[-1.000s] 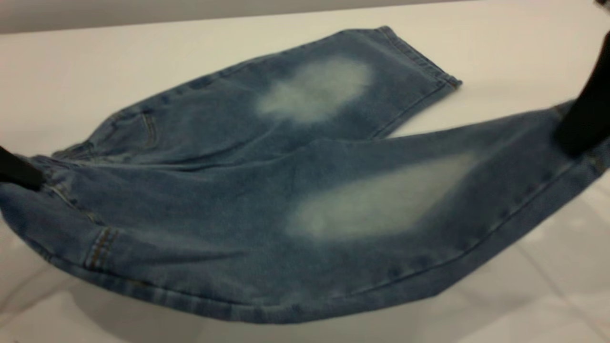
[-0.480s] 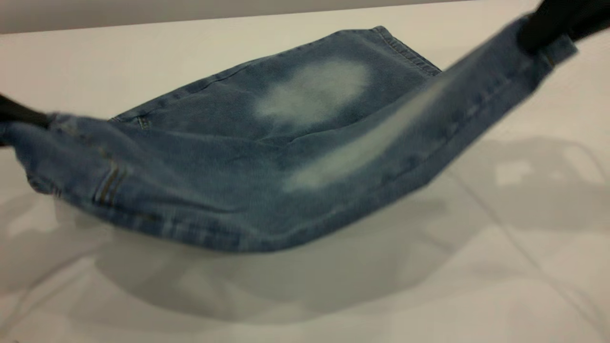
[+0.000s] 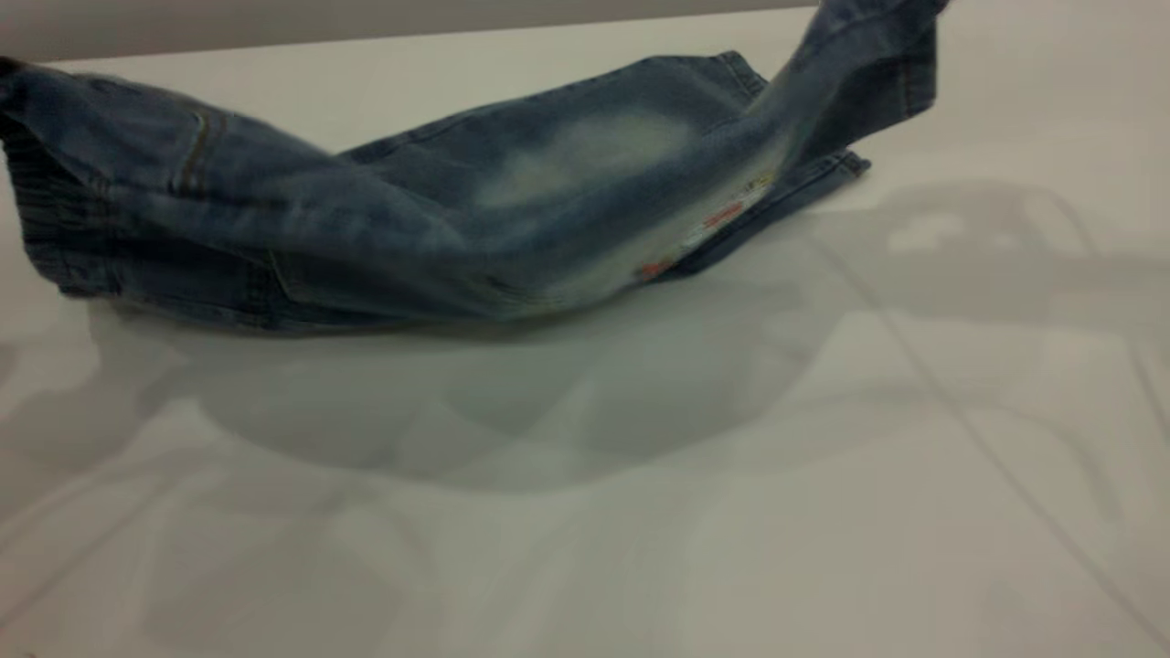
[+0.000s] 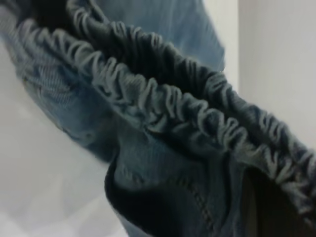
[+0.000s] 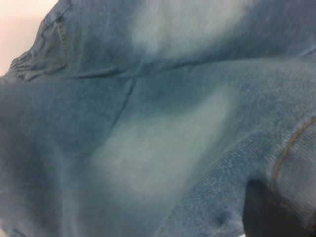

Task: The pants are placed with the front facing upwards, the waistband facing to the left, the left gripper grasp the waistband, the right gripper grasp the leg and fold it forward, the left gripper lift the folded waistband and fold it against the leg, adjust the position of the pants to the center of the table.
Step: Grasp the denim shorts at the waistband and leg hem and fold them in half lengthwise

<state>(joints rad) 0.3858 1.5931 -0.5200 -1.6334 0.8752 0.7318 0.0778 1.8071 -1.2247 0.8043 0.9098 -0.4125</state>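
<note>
My left gripper needs to let go of the pants' raised near half on top of the far leg (image 3: pixel 389 153) lying on the table.
The pants (image 3: pixel 512 210), blue denim shorts, hang between both arms above the white table (image 3: pixel 640 512). Their near half is raised and turned over toward the far leg (image 3: pixel 594 146), which lies flat. The ruffled waistband (image 4: pixel 163 98) is lifted at the exterior view's left edge (image 3: pixel 50 219). My left gripper (image 4: pixel 256 197) is shut on it, with one dark finger (image 4: pixel 271 210) showing under the cloth. The near leg's hem (image 3: pixel 868 46) is pulled up at the top right, held by my right gripper (image 5: pixel 269 207), which is shut on the denim. A coloured print (image 3: pixel 722 219) shows on the lifted leg's underside. Both grippers are outside the exterior view.
The table's far edge (image 3: pixel 411 37) runs just behind the shorts. The shorts' shadow (image 3: pixel 512 402) falls on the bare tabletop in front of them.
Both held ends have risen and swung toward the far side. The near leg now stands over the far leg, showing its underside. Both grippers have left the exterior view.
</note>
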